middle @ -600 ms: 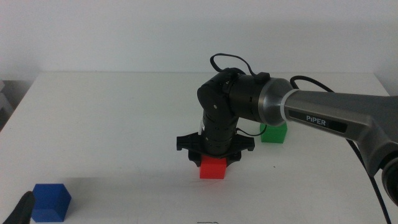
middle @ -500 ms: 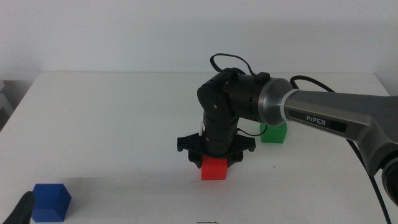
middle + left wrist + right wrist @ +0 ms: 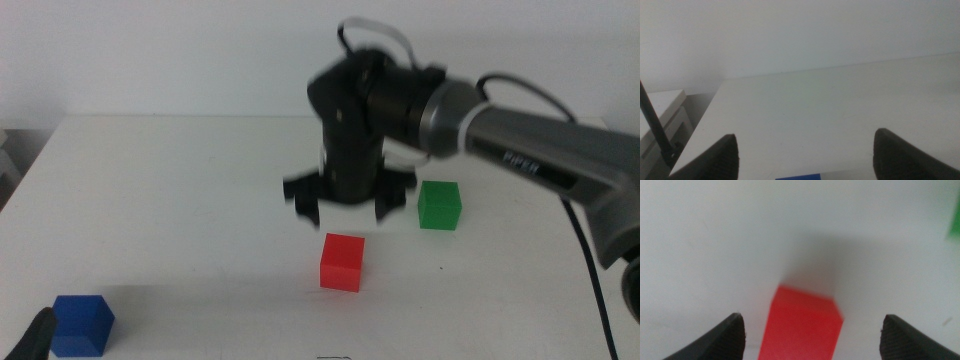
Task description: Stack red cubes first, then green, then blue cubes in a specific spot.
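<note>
I should move my right gripper to the green cube's middle (image 3: pixel 440 204) next and close it there, because the green cube goes on top of the red cube.
The red cube (image 3: pixel 342 262) rests alone on the white table near the middle; in the right wrist view it (image 3: pixel 802 327) lies between and below the wide-spread jaws. My right gripper (image 3: pixel 348 212) is open and hangs blurred just above and behind the red cube, not touching it. The green cube (image 3: pixel 439 205) stands to its right; a green sliver (image 3: pixel 955 225) shows in the right wrist view. The blue cube (image 3: pixel 82 325) sits at the front left, its edge showing in the left wrist view (image 3: pixel 797 177). My left gripper (image 3: pixel 35 340) waits open beside the blue cube.
The white table's far edge (image 3: pixel 200 118) runs along the wall. The right arm (image 3: pixel 540 160) crosses in from the right above the green cube. A pale cabinet (image 3: pixel 662 115) stands beyond the table's left side.
My right gripper has let go of the red cube and risen up and back from it. The red cube stays on the table. The left arm has not moved.
</note>
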`<action>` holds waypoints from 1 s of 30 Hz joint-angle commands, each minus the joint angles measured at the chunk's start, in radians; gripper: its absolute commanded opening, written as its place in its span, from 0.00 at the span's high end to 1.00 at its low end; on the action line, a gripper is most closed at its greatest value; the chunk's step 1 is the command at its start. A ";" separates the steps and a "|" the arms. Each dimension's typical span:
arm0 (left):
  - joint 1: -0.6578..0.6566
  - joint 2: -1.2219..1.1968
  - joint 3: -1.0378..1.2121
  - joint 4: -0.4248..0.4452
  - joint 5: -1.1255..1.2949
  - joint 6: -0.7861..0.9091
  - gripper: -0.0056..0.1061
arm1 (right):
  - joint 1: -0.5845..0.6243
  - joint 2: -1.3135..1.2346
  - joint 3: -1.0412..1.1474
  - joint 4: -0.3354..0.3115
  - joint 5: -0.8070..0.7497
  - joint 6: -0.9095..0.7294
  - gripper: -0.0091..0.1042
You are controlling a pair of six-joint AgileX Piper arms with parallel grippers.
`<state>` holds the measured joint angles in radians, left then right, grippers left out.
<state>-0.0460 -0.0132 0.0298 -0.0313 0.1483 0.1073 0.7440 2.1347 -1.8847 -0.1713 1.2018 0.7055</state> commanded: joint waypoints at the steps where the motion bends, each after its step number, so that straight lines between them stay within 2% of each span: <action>1: -0.002 -0.021 -0.004 -0.004 -0.073 -0.004 0.15 | -0.011 -0.090 -0.107 -0.083 0.099 -0.064 0.18; 6: -0.002 -0.021 -0.004 -0.004 -0.073 -0.004 0.15 | -0.077 -0.122 -0.213 -0.075 0.099 -0.189 0.18; 9: -0.002 -0.021 -0.004 -0.004 -0.073 -0.004 0.15 | -0.161 -0.138 -0.218 -0.058 0.099 -0.229 0.18; 13: -0.002 -0.021 -0.004 -0.004 -0.073 -0.004 0.15 | -0.281 -0.140 -0.218 0.001 0.099 -0.272 0.18; 16: -0.002 -0.021 -0.004 -0.004 -0.073 -0.004 0.15 | -0.331 -0.121 -0.218 0.019 0.099 -0.295 0.19; 30: -0.002 -0.021 -0.004 -0.004 -0.073 -0.004 0.15 | -0.351 0.041 -0.218 0.036 0.099 -0.323 0.19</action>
<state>-0.0460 -0.0132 0.0298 -0.0313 0.1483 0.1073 0.3991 2.2311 -2.0705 -0.1251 1.2404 0.3946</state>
